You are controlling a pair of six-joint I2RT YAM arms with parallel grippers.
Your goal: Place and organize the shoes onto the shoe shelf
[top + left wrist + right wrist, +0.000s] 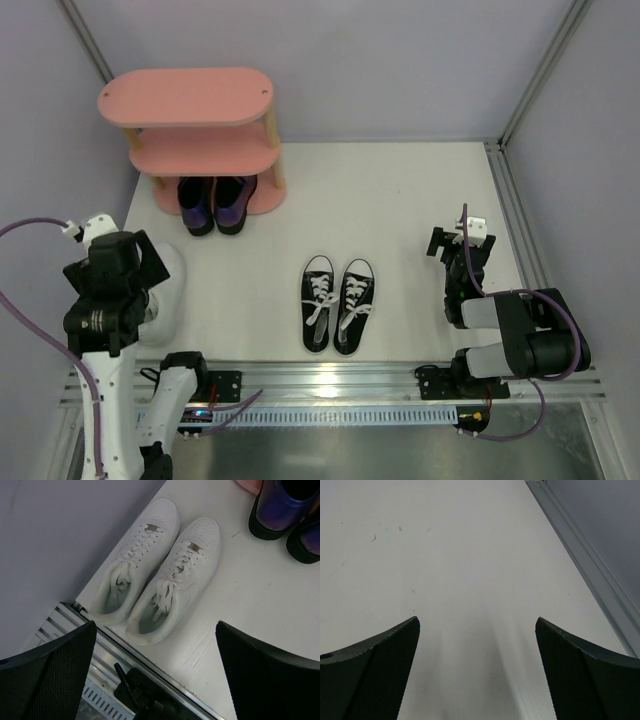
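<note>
The robot's left gripper will close on the adjoining inner sides [149, 304] [131, 608] of the white sneakers at their openings, one finger inside each shoe.
The pink three-tier shoe shelf [186, 97] stands at the far left. The dark purple glossy shoes [216, 204] sit on its bottom board, heels sticking out; they also show in the left wrist view [280, 507]. The black canvas sneakers [337, 303] stand side by side on the table's middle front. The white sneakers [160, 570] lie side by side at the near left edge, largely hidden under my left arm in the top view [168, 290]. My left gripper [155, 626] is open and empty, held above their heels. My right gripper [477, 622] is open and empty over bare table at the right [460, 248].
A metal rail [330, 378] runs along the near table edge, and another rail [515, 220] along the right side. Grey walls close in the left, back and right. The left wall [60, 540] is right beside the white sneakers.
</note>
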